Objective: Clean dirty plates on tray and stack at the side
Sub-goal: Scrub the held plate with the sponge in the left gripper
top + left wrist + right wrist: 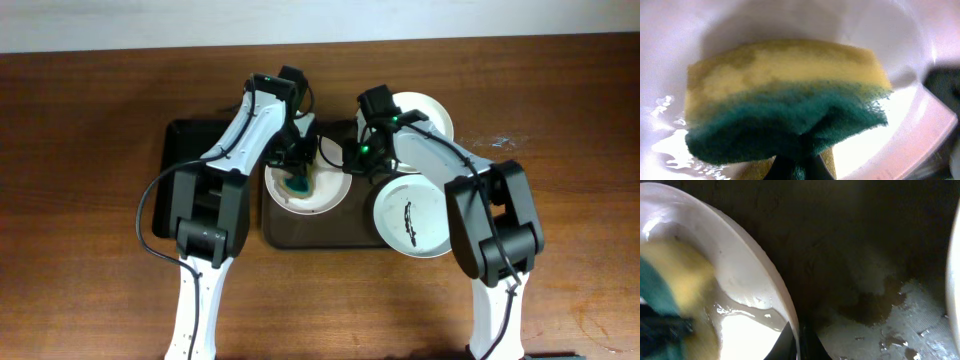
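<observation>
My right gripper will release the white plate on the wooden table point(508, 175), at a spot that is past the plate with the black smear.
A white plate point(322, 192) sits on the dark brown tray point(330, 232). My left gripper point(297, 170) is shut on a yellow and green sponge point(785, 95) and presses it onto that plate point(900, 120); the sponge shows teal in the overhead view point(298, 185). My right gripper point(348, 160) is shut on the plate's right rim point(785, 310), one finger inside and one outside. A second plate point(412, 215) with a black smear lies at the tray's right end. A third plate point(432, 112) lies on the brown tray's back right corner, behind the right arm.
A smaller black tray point(185, 150) lies left of the brown tray, partly under my left arm. The brown tray's floor point(880, 295) looks wet and stained in the right wrist view. The wooden table point(90, 200) surrounds everything.
</observation>
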`<state>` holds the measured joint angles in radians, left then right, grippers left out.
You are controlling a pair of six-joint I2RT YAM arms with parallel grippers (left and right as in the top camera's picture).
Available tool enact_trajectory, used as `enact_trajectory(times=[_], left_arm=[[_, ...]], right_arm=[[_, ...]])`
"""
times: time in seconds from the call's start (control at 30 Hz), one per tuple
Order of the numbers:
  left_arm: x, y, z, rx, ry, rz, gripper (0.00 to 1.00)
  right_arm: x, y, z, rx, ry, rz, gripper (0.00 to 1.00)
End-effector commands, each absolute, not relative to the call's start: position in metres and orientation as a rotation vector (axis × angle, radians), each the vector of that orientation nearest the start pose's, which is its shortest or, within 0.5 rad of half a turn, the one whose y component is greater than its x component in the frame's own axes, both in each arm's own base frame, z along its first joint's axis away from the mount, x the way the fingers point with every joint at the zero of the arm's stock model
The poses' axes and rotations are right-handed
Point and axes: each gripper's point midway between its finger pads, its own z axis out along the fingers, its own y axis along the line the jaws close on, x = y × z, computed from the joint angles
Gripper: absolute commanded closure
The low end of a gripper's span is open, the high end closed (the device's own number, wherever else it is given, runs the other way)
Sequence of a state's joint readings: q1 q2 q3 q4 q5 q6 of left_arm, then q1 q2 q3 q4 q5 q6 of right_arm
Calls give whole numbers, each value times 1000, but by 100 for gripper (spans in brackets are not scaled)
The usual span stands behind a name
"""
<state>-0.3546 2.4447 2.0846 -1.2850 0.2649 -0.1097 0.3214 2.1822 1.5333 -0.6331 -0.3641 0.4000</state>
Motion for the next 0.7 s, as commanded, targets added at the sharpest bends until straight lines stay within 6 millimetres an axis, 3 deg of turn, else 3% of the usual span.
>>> enact_trajectory(times=[0.0,0.03,0.07,0.1,0.17,0.2,0.3,0.33,0.37,0.43,0.5,0.57,0.6,0.63,0.67], left_arm=[[368,-231,0,560,3325,-731,100],[358,-243,11,687,3266,-935,100],[353,-246,14,732,3253,-991,100],[357,-242,10,731,3255,-931,100],[395,-214,-13,439,3287,-517,100],[429,-191,-23,241,3212,-237,100],[486,-175,-22,72,2973,24,100],[502,-157,-18,-59,2889,169,100],[507,-144,-14,-141,2841,266,100],[500,-142,-15,-135,2861,296,100],[471,-140,-21,-139,2994,287,100],[454,-116,-20,-185,3074,359,100],[459,-87,-18,-303,3060,405,100],[464,-78,-18,-324,3050,394,100],[471,-92,-22,-120,3086,232,100]], right_arm=[[409,205,-26,116,3022,827,96],[407,205,-29,119,3029,826,96],[407,205,-30,119,3030,825,96],[408,205,-30,118,3027,826,96],[408,205,-30,118,3026,826,96],[408,205,-30,118,3026,825,96],[409,202,-31,120,3027,802,96],[409,202,-31,120,3026,802,96],[409,202,-32,120,3026,796,96],[410,200,-32,123,3027,779,96],[410,200,-33,123,3029,774,96],[410,200,-33,124,3029,774,96],[410,200,-33,124,3030,773,96],[410,200,-33,124,3029,774,96],[410,200,-33,124,3029,774,96]])
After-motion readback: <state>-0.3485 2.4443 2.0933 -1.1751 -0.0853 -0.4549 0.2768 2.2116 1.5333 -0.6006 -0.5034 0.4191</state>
